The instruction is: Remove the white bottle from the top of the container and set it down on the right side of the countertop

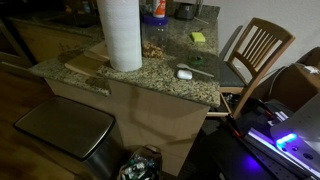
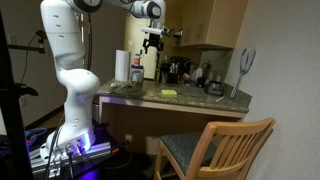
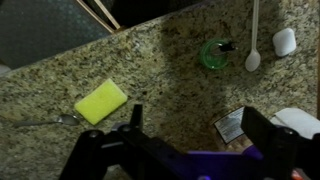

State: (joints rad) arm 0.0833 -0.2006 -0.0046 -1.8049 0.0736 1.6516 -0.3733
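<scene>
The robot's gripper needs to close on the upper end (image 1: 160, 3) of the white bottle, above the bottle's orange band, as the bottle stands on the jar's blue lid.
My gripper (image 2: 152, 45) hangs high above the granite countertop (image 2: 200, 100), open and empty; in the wrist view (image 3: 192, 112) granite (image 3: 160, 70) and part of the jar show between the fingers. The clear jar with the blue lid (image 1: 155, 17) stands behind the paper-towel roll, and also shows below the gripper in an exterior view (image 2: 137, 73). A small whitish bottle with an orange band (image 1: 156, 5) seems to stand on the lid at the frame's top edge. In the wrist view a white label on brown contents (image 3: 232, 125) shows beside the right finger; only a bit of the bottle's orange is visible there.
A tall paper-towel roll (image 1: 120, 35) stands by the jar. A yellow sponge (image 3: 100, 100), a green round item (image 3: 213, 52), a white spoon (image 3: 253, 55) and a flat white oval gadget (image 3: 285, 40) lie on the counter. A wooden chair (image 1: 255, 50) and a bin (image 1: 65, 130) stand alongside.
</scene>
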